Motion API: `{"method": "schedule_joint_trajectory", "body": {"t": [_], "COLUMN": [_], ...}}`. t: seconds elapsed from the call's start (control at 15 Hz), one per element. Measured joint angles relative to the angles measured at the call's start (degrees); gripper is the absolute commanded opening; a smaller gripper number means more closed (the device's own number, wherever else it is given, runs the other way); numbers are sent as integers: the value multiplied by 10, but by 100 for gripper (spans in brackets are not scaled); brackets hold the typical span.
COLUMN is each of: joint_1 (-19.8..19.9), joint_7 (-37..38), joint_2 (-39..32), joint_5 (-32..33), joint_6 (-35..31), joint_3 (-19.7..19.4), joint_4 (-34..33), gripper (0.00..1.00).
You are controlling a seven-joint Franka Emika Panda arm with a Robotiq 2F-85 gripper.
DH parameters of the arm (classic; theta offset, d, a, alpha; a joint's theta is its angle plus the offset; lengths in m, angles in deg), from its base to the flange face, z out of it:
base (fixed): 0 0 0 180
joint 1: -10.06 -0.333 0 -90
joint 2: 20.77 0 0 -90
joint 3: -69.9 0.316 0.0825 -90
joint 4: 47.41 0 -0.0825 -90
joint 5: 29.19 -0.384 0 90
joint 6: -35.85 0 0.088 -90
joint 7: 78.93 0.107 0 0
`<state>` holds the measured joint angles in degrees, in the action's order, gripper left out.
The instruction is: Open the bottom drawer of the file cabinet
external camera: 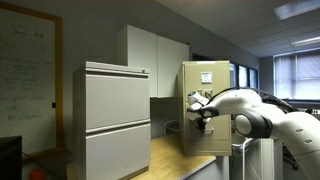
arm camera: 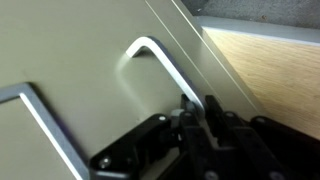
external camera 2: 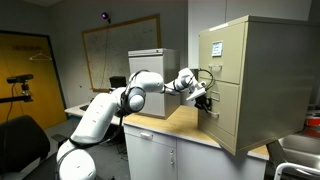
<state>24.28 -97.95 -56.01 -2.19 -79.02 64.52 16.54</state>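
I need to pull the bottom drawer's silver handle back toward my base [external camera: 230,160] with my gripper.
The beige-tan file cabinet [external camera: 206,105] [external camera 2: 255,75] stands on a wooden tabletop and has white labels on its upper front. Its bottom drawer [external camera 2: 224,118] [arm camera: 80,70] has a bent silver handle [arm camera: 150,52]. My gripper [external camera: 201,112] [external camera 2: 203,98] [arm camera: 194,108] is pressed against that drawer front. In the wrist view its black fingers sit close together on either side of the handle's lower leg. The drawer front looks flush with the cabinet in both exterior views. A silver label holder frame shows at the lower left of the wrist view.
A wider pale grey two-drawer cabinet [external camera: 115,120] [external camera 2: 150,62] stands on the same wooden tabletop [external camera: 175,160] [external camera 2: 175,125] [arm camera: 270,70]. White wall cupboards [external camera: 155,60] hang behind. A whiteboard [external camera: 25,80] covers the wall. A dark chair [external camera 2: 20,140] stands by the table.
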Motion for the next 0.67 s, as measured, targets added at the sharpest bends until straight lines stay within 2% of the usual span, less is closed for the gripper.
{"method": "schedule_joint_trajectory", "body": {"t": [0.67], "joint_1": [2], "joint_7": [-34], "joint_2": [46], "joint_5": [25], "joint_6": [-77], "joint_3": [0], "joint_4": [88], "gripper": [8]}}
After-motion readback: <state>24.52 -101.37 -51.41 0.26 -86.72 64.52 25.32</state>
